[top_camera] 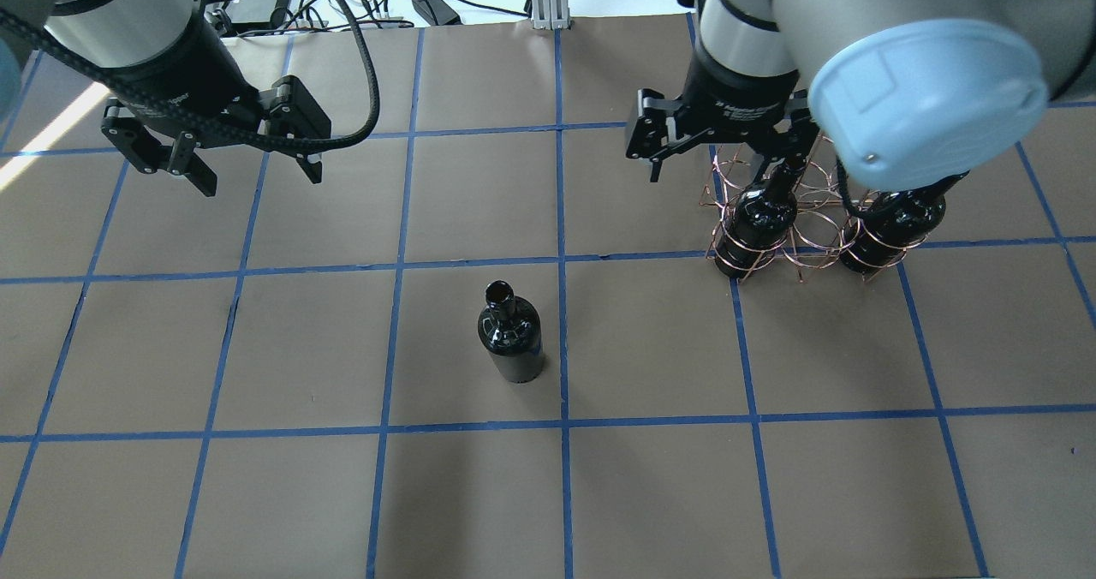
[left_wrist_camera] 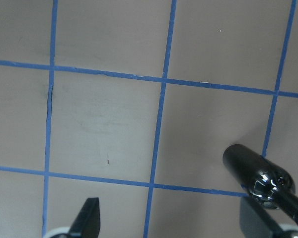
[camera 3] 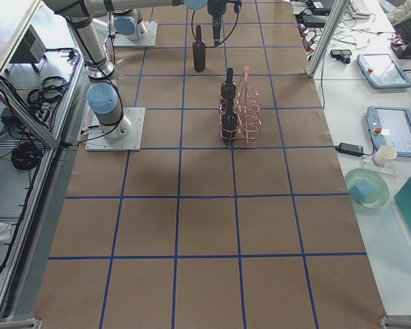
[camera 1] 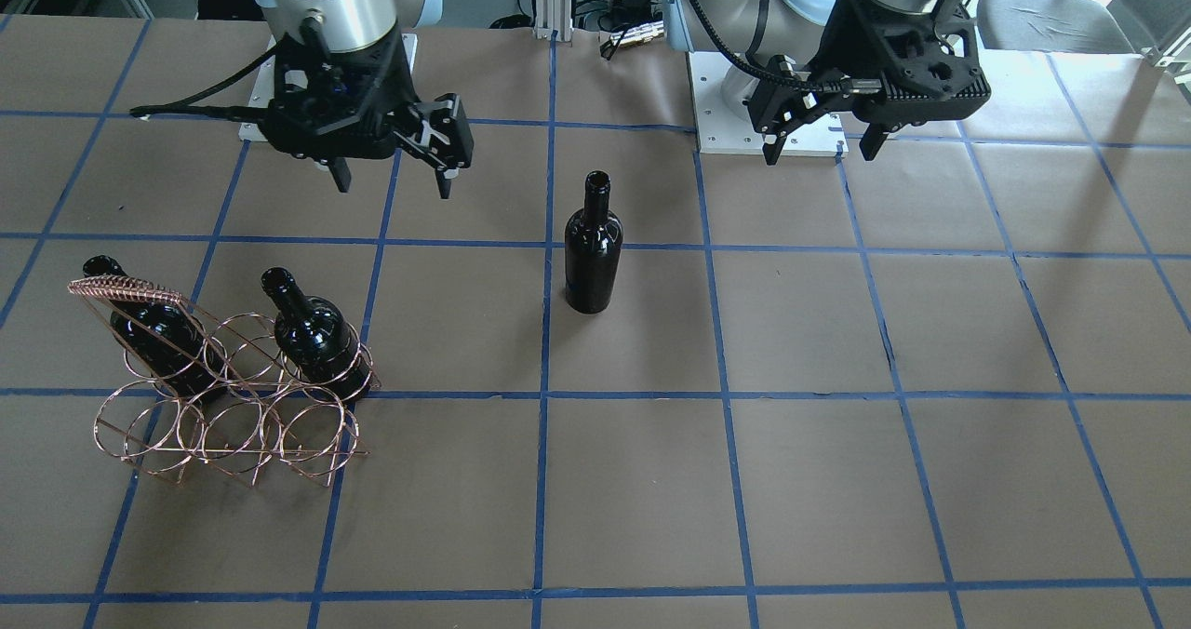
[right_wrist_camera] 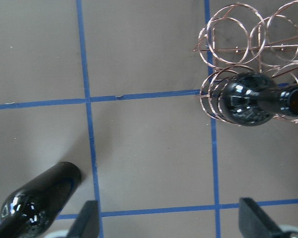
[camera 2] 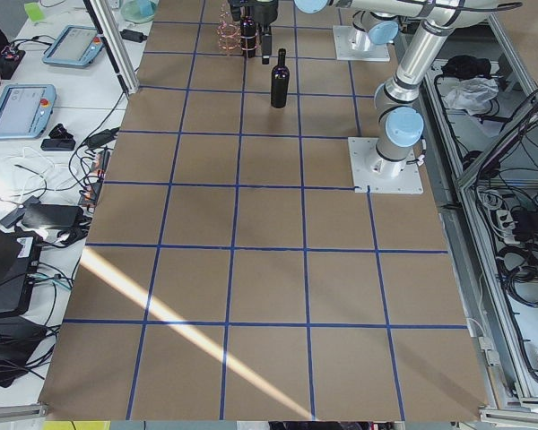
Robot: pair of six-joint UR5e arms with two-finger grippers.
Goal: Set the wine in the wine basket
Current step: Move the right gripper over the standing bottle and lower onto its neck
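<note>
The fingers of my right gripper need to next go to the neck of the loose wine bottle [camera 1: 597, 197] [right_wrist_camera: 5, 230] that stands upright in the middle of the table and close there.
One loose wine bottle [camera 1: 593, 247], glossy black, stands upright mid-table; it also shows in the overhead view [top_camera: 509, 339] and at the lower right of the left wrist view [left_wrist_camera: 260, 173]. The copper wire wine basket [camera 1: 233, 415] stands toward my right side [top_camera: 801, 236] and holds two alike bottles [camera 1: 153, 331] [camera 1: 316, 331] in its row nearer me. My right gripper [camera 1: 394, 188] hangs open and empty above the table, between basket and loose bottle [right_wrist_camera: 37, 201]. My left gripper [camera 1: 822, 153] is open and empty, high on my left [top_camera: 261, 183].
Brown paper with a blue tape grid covers the table [top_camera: 651, 493]. The arm base plates [camera 1: 735, 117] sit at the robot's edge. A bench with tablets and cables [camera 2: 36, 98] lies beyond the table's long edge opposite the arm bases.
</note>
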